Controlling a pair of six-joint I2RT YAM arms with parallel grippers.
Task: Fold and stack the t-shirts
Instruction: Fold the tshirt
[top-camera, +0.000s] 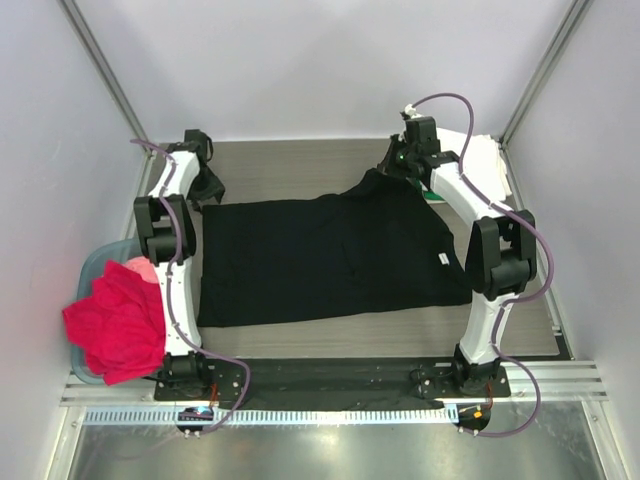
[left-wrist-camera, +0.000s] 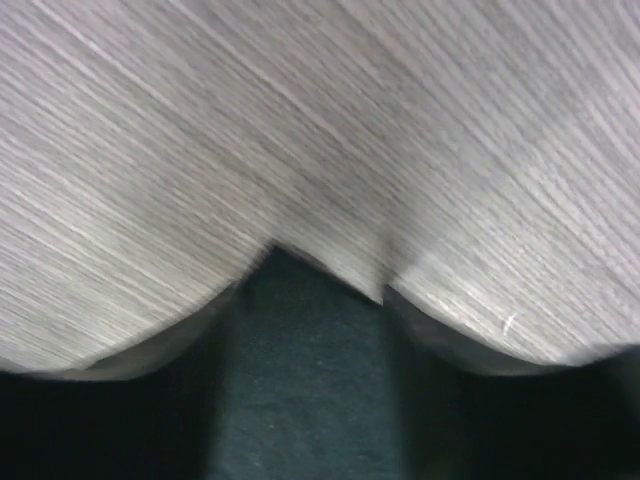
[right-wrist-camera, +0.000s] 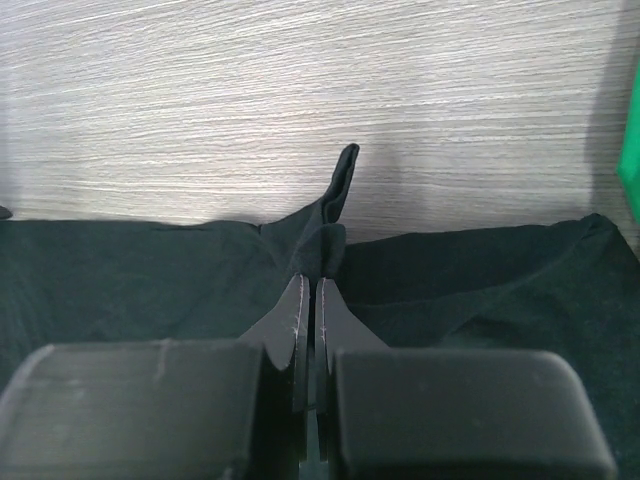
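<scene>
My right gripper will let go of the far edge of the black t-shirt on the near half of the shirt, inward from the white label (top-camera: 404, 274).
A black t-shirt (top-camera: 320, 260) lies spread flat across the middle of the table. My left gripper (top-camera: 203, 160) is at its far left corner, closing on a flat corner of the black cloth (left-wrist-camera: 300, 380), which shows at the bottom centre of the blurred left wrist view between the dark fingers. My right gripper (top-camera: 393, 162) is at the shirt's far edge. It is shut (right-wrist-camera: 308, 282) on a small fold of black cloth (right-wrist-camera: 325, 235) that sticks up past the fingertips. A red t-shirt (top-camera: 115, 325) and a pink one (top-camera: 140, 268) are heaped at the left. The blue star print is hidden.
The pale blue tub (top-camera: 95, 262) holds the red and pink shirts at the left edge. Folded white cloth (top-camera: 488, 165) lies at the far right, with a green edge (top-camera: 432, 196) beside it, also showing in the right wrist view (right-wrist-camera: 630, 150). Walls stand on three sides.
</scene>
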